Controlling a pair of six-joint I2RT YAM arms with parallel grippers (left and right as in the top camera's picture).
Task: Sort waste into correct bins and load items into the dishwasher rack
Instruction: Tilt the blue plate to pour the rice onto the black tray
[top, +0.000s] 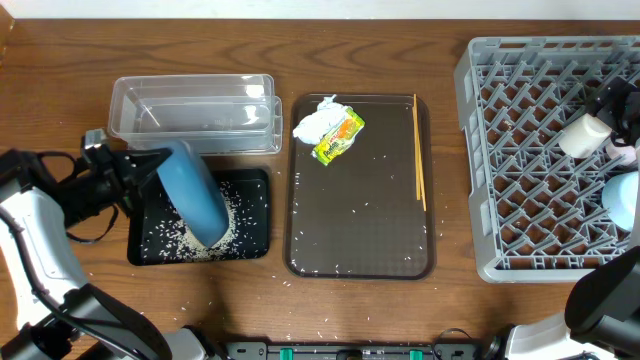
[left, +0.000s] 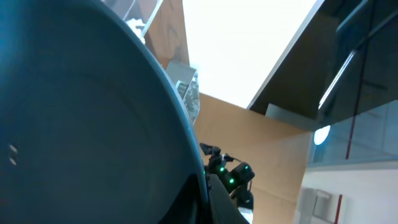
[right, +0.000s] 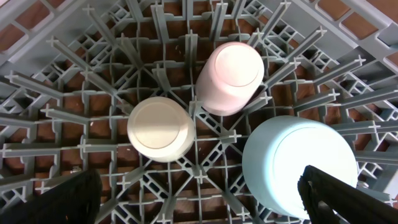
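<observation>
My left gripper is going to release the large blue bowl on the near half of the brown tray (top: 374, 228), below the snack wrapper.
My left gripper (top: 143, 176) is shut on the rim of the large blue bowl (top: 196, 201) and holds it tipped on edge over the black tray (top: 256, 236). The bowl fills about the left half of the left wrist view (left: 81, 124). White rice grains (top: 172, 240) lie scattered in the black tray. My right gripper (right: 199, 208) is open and empty above the grey dishwasher rack (top: 530, 150). In the rack an upturned white cup (right: 160, 129), a pinkish cup (right: 230, 78) and the upturned small light-blue bowl (right: 298, 165) stand. The tissue (top: 315, 122), snack wrapper (top: 340, 138) and chopsticks (top: 419, 150) lie on the brown tray (top: 360, 230).
The clear tub (top: 190, 110) stands just behind the black tray, with nothing visible inside. Stray rice grains dot the brown tray and the table in front of both trays. The rack fills the right side of the table.
</observation>
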